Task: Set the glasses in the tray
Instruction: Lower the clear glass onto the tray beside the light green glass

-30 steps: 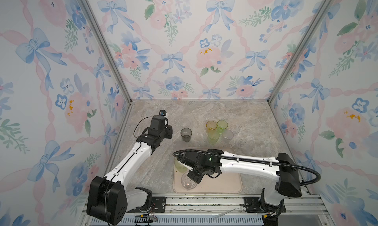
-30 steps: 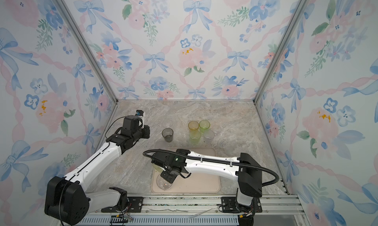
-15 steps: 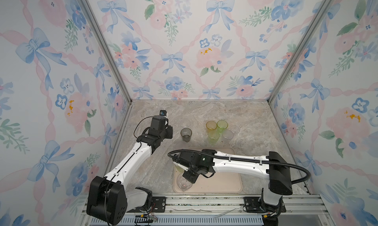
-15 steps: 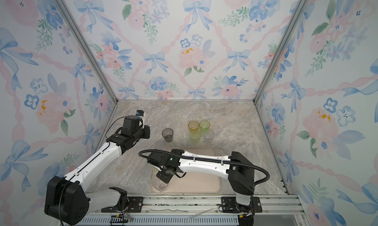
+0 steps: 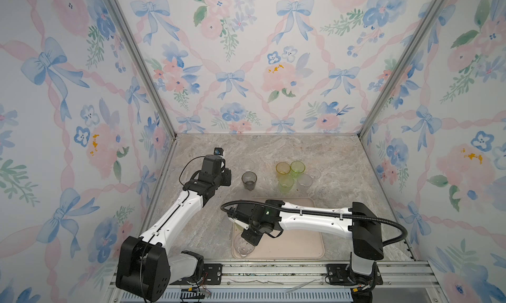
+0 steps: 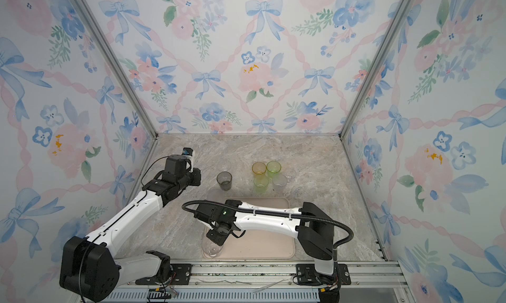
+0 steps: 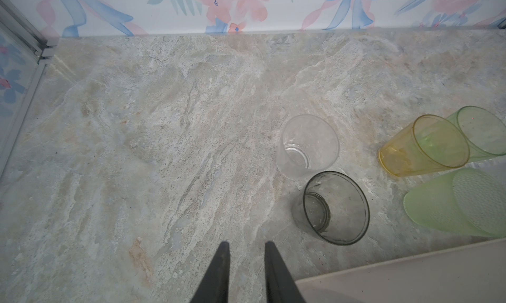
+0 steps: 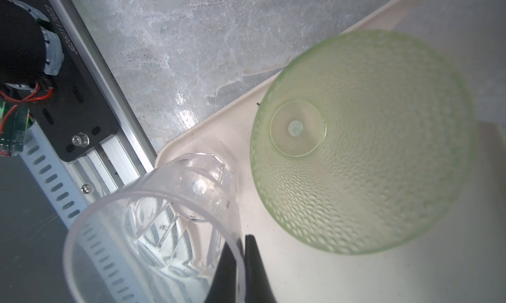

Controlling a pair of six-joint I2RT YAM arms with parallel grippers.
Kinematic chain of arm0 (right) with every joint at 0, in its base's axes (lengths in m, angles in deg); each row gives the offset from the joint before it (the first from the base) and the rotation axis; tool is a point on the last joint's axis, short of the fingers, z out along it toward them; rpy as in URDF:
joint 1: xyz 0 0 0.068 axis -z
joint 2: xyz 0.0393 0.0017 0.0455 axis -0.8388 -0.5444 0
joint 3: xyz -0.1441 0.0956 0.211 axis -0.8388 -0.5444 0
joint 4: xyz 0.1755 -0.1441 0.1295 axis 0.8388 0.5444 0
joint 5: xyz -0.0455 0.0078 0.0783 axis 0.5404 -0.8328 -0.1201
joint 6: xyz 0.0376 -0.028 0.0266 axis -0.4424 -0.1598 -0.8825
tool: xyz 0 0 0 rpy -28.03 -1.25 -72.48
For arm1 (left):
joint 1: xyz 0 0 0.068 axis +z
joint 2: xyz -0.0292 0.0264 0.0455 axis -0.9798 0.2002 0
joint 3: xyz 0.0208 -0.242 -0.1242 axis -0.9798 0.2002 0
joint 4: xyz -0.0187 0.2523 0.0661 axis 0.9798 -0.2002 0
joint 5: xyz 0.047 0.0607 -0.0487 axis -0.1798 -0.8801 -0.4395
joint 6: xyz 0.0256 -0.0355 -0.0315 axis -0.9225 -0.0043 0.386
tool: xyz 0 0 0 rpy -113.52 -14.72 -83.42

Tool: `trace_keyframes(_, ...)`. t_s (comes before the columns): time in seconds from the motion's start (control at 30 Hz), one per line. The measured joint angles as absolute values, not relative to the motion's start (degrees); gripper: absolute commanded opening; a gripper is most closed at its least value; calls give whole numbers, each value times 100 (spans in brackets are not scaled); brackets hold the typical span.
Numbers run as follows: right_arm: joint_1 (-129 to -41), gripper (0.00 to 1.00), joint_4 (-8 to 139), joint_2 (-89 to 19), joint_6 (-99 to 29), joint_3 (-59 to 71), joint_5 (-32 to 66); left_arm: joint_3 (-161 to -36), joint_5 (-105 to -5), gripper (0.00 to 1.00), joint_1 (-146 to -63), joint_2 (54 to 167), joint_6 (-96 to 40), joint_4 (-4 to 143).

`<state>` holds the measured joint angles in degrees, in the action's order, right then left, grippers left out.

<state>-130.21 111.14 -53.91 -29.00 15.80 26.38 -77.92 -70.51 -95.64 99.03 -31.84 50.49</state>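
Next, my right gripper lets go of the clear cut-pattern glass in the tray's front corner (image 5: 244,248) (image 8: 210,191), next to the dimpled green glass.
The cream tray (image 5: 295,246) (image 6: 262,246) lies at the front centre. My right gripper (image 5: 250,240) (image 8: 240,242) is shut on the rim of a clear cut-pattern glass (image 8: 153,222) (image 5: 243,248), tilted over the tray's front left corner. A dimpled green glass (image 8: 356,140) stands in the tray right beside it. My left gripper (image 7: 247,244) (image 5: 226,178) hovers open over bare table, left of a smoky grey glass (image 7: 336,208) (image 5: 248,180) and a clear glass (image 7: 308,145). Amber (image 7: 421,148), green (image 7: 482,131) and frosted green (image 7: 460,205) glasses cluster behind the tray.
Two more pale glasses (image 5: 304,181) stand right of the coloured cluster. The metal rail (image 5: 273,268) runs just in front of the tray, close to the held glass. Papered walls close the table in on three sides.
My right gripper has carried the clear glass leftward and toward the front, to the tray's front left corner. The left arm has stayed put.
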Motion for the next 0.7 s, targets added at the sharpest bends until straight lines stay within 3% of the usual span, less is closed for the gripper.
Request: trace_keyframes(0.7,-12977,5,11164,-5489,-2876,1717,2598,-7792,-7053,27,-9562,9901,-3199,5047)
